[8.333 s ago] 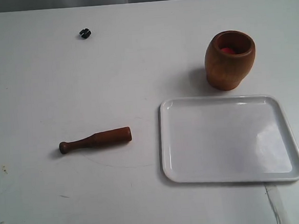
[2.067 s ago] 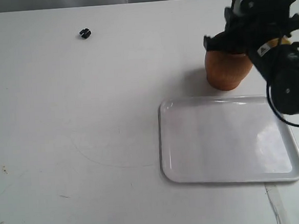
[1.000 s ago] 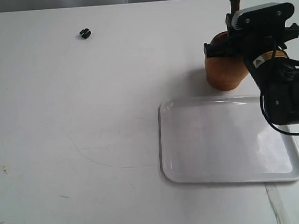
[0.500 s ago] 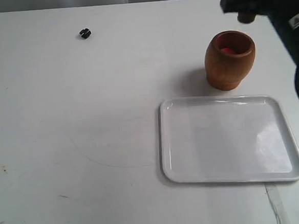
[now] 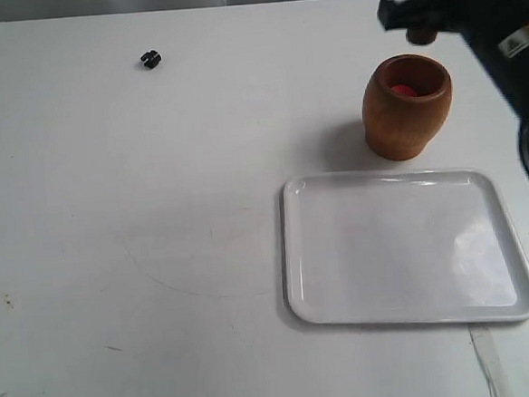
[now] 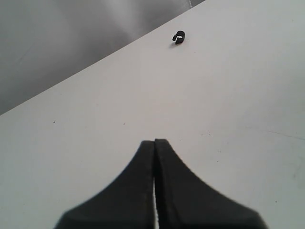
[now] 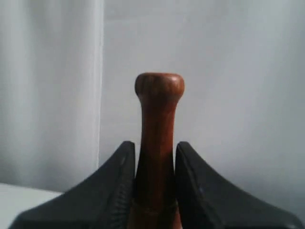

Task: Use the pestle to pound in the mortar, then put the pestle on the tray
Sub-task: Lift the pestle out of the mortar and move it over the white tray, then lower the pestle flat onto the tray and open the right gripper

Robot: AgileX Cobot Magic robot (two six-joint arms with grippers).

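Next, I let go of the pestle with my right gripper just inside the white tray's front edge (image 5: 390, 292), on the side farthest from the mortar.
The brown wooden mortar (image 5: 407, 107) stands upright behind the tray, with something red (image 5: 404, 90) showing inside. My right gripper (image 5: 433, 5) hovers above and just behind the mortar, raised clear of its rim. It is shut on the pestle (image 7: 159, 109), whose narrow handle and knob stick up between the fingers (image 7: 119, 171). In the exterior view only a brown bit of the pestle (image 5: 419, 35) shows under the gripper. The white glossy tray (image 5: 395, 253) lies in front of the mortar with nothing on it. My left gripper (image 6: 155, 141) is shut on nothing, over bare table.
A tiny black object (image 5: 150, 58) lies far left at the back of the white table; the left wrist view shows this black object (image 6: 178, 37) ahead of the shut fingers. The right arm's dark body (image 5: 517, 44) fills the top right corner.
The right gripper, which stood low with the pestle in the mortar a second ago, has risen out of it; the mortar's mouth is uncovered. Since half a second ago it drifted slightly left.
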